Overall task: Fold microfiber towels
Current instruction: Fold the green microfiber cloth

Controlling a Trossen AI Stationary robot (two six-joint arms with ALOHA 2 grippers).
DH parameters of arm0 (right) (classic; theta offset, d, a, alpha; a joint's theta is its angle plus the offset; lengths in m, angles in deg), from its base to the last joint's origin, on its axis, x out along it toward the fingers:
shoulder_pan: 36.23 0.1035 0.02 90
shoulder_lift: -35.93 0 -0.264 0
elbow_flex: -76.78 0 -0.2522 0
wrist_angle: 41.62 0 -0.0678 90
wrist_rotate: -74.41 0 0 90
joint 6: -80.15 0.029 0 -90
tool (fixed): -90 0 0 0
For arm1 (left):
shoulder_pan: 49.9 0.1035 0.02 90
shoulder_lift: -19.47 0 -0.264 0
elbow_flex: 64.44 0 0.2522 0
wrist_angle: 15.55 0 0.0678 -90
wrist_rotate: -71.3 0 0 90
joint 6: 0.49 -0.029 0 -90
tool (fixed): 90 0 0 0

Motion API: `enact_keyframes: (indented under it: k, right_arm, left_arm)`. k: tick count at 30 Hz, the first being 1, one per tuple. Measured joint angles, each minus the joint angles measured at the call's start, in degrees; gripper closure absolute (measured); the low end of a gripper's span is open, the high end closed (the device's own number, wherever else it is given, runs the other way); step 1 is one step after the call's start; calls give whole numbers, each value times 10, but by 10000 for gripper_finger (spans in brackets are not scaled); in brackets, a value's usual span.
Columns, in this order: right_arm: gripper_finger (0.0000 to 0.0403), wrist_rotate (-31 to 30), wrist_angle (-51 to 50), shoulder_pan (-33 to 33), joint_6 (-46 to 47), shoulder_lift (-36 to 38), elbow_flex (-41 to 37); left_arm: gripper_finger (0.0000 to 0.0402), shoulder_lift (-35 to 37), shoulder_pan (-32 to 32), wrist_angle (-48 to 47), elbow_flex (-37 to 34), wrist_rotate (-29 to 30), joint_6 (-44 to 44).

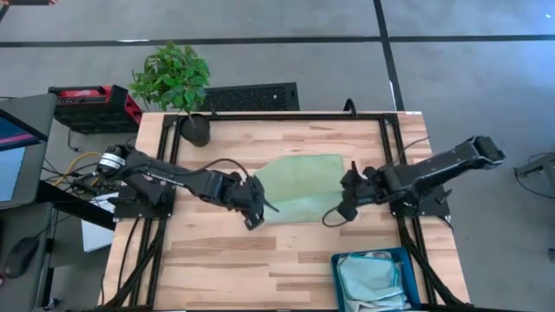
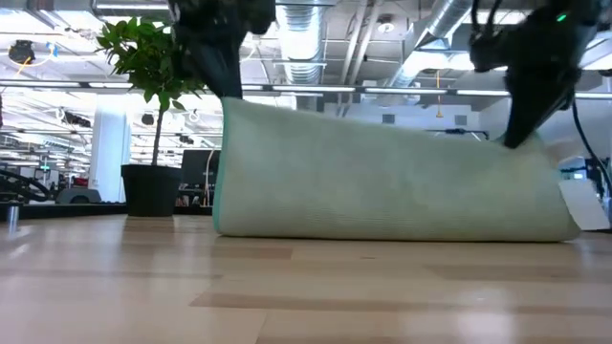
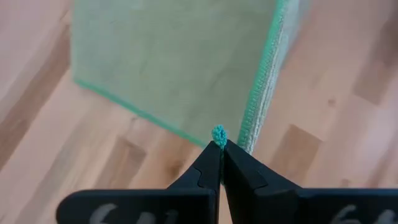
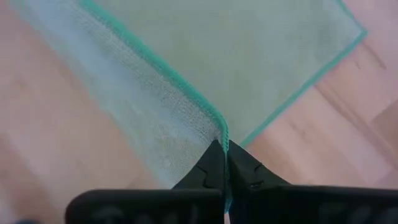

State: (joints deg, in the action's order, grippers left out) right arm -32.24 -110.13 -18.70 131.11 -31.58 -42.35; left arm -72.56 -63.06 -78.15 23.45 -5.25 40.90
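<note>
Next, my left gripper releases the towel corner it holds on the towel's far corner [image 1: 275, 163] [image 3: 86, 77] nearest the potted plant.
A light green microfiber towel [image 1: 299, 184] with a teal hem lies across the middle of the table. Its far part rests flat on the wood, while its near edge [image 2: 382, 119] is raised between my two grippers. My left gripper [image 1: 256, 215] is shut on the near left corner. My right gripper [image 1: 346, 210] is shut on the near right corner. In the low view the towel [image 2: 382, 182] slopes down from both held corners, and its lower bend rests on the tabletop. My left gripper pinches the towel's near left corner [image 3: 219, 134] between its two fingertips, and only the teal hem tip shows above them. The fingers slant steeply down from above. The corner is lifted clear and the cloth falls away from it to the table. My right gripper pinches the towel's near right corner [image 4: 222, 138] between its two fingers, right where the teal hem turns. It comes steeply from above. The corner is off the table and the cloth runs down from it fairly smooth.
A teal bin [image 1: 339, 279] with pale cloths inside stands at the near right corner. A potted plant [image 1: 178, 87] stands at the far left. Black frame rails [image 1: 388, 147] run along the table's left and right sides. Bare wood lies between the towel and the near edge.
</note>
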Motion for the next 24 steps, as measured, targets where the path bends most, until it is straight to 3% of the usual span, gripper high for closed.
enact_keyframes:
  k: [8,24]
  right_arm:
    - [378,17,10,-73,-19,-45,0]
    - [343,9,78,-230,-151,-107,-1]
  left_arm:
    - [401,0,38,6,-13,12,-28]
    - [401,0,117,3,-13,25,-69]
